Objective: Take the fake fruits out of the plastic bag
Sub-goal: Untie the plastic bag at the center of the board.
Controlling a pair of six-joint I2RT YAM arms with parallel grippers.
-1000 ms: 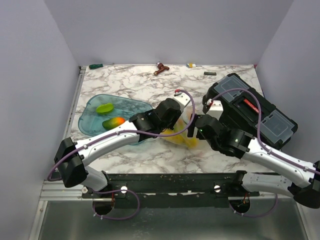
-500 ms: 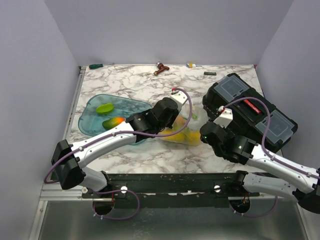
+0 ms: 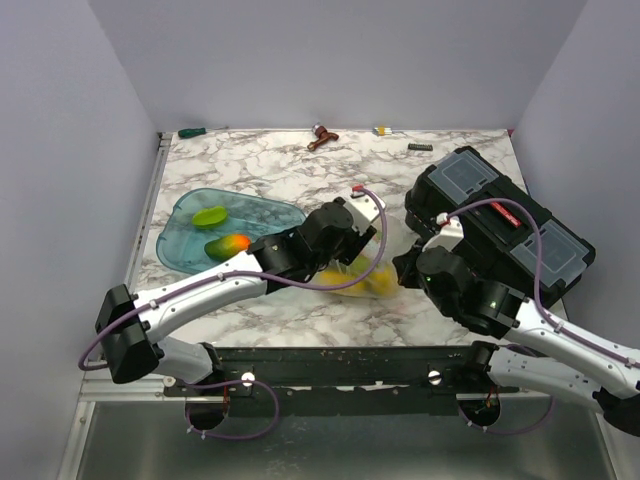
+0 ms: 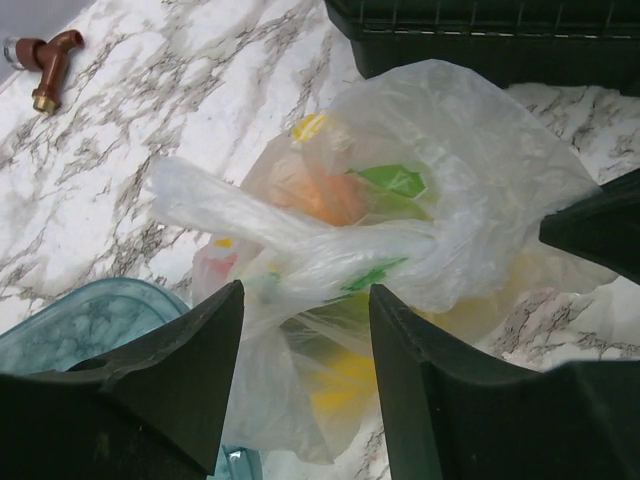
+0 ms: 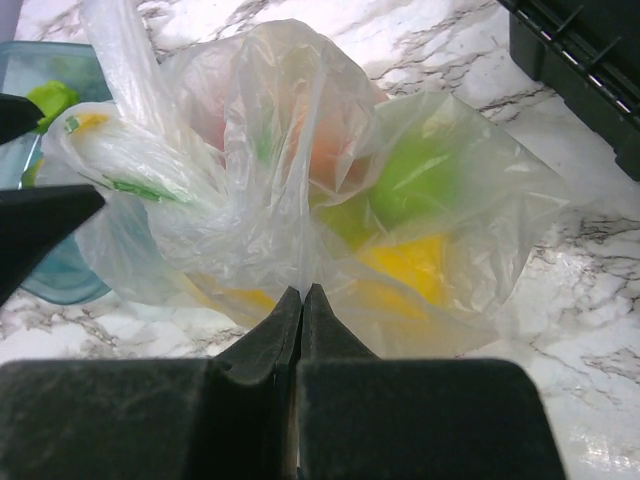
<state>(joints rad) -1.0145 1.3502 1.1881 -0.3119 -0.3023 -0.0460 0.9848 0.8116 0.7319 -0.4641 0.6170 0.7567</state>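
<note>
Bunched film covers the fake fruits. My left gripper will pinch the film (image 4: pixel 270 280) near the teal tray while my right gripper pulls toward the black toolbox.
The plastic bag (image 3: pixel 366 277) lies crumpled on the marble between my two grippers, loosely bunched at the top (image 4: pixel 400 245). Through its film show fake fruits: a green one (image 5: pixel 420 170), a yellow one (image 5: pixel 410 262) and an orange one (image 4: pixel 320 195). My left gripper (image 4: pixel 305 345) is open, one finger on each side of the bag's knotted upper part. My right gripper (image 5: pixel 302 298) is shut, with a fold of the bag's film pinched at its tips. Two more fruits, a green one (image 3: pixel 210 215) and an orange-green one (image 3: pixel 227 243), lie in the teal tray (image 3: pixel 180 255).
A black toolbox (image 3: pixel 500 215) stands right behind the bag on the right. The teal tray's edge (image 4: pixel 80 320) is close to the bag's left side. Along the back edge lie a brown fitting (image 3: pixel 322 137), a green-handled tool (image 3: pixel 192 131) and small parts (image 3: pixel 419 147).
My left gripper was shut and now stands open around the bag. My right gripper has closed from wide open onto the bag's film. The right arm moved to the right and toward the front.
</note>
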